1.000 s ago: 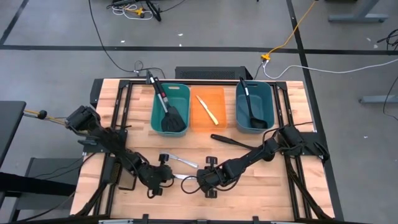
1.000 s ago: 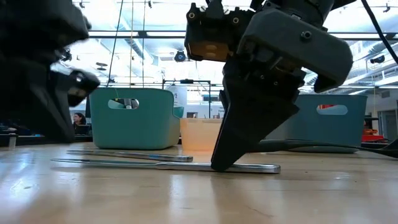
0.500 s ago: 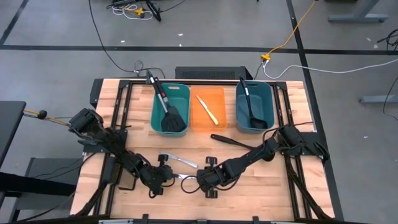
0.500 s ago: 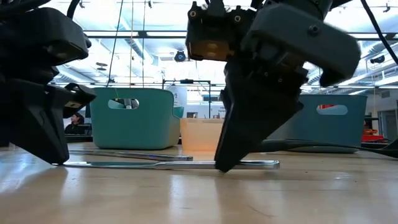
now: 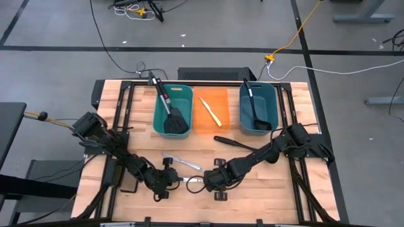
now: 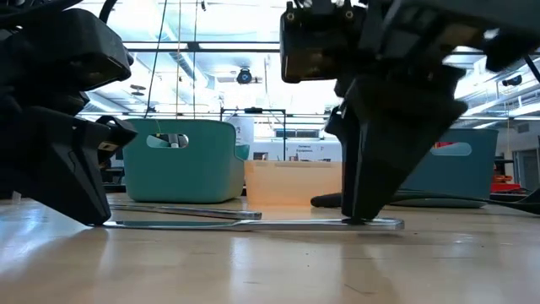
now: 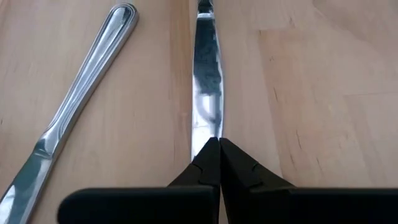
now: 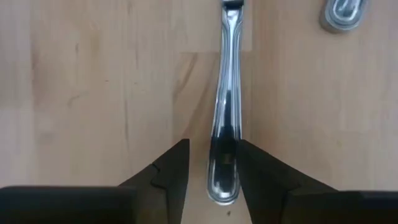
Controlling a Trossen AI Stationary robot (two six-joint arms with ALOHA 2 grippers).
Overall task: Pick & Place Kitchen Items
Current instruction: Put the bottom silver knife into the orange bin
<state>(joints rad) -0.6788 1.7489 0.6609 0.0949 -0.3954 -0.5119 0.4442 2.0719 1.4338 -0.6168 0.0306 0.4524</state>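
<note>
The open fingers of my right gripper are near the end of the front knife's handle, so that gripper should hold that handle closer to the knife's blade (image 6: 327,225) before it lifts.
A small silver knife (image 5: 192,181) lies flat on the table near the front, between my two grippers. My left gripper (image 7: 219,152) is shut at its blade tip. My right gripper (image 8: 213,168) is open, a finger on either side of the handle's end (image 8: 225,174). A second silver knife (image 5: 181,162) lies just behind it. A black ladle (image 5: 230,142) lies on the table. A black spatula (image 5: 173,116) lies in the left teal bin, the pale-yellow knife (image 5: 211,111) in the orange bin, and a ladle (image 5: 254,110) in the right teal bin. My left gripper's shut fingertips (image 7: 211,155) sit on the knife's blade tip (image 7: 204,134), slanting down from the table's left, along the knife. Whether the blade is pinched or only pressed on, I cannot tell. The knife lies flat on the table (image 6: 253,225).
The three bins stand in a row at the table's far side: teal (image 5: 158,116), orange (image 5: 222,101), teal (image 5: 273,107). The second knife (image 7: 81,106) lies close beside the first. Bare wood lies in front of the grippers.
My right gripper has moved toward the table's right edge along the knife, to its handle end. My left gripper has come in to the blade tip. The knife has slid a little toward the table's right edge, still flat.
</note>
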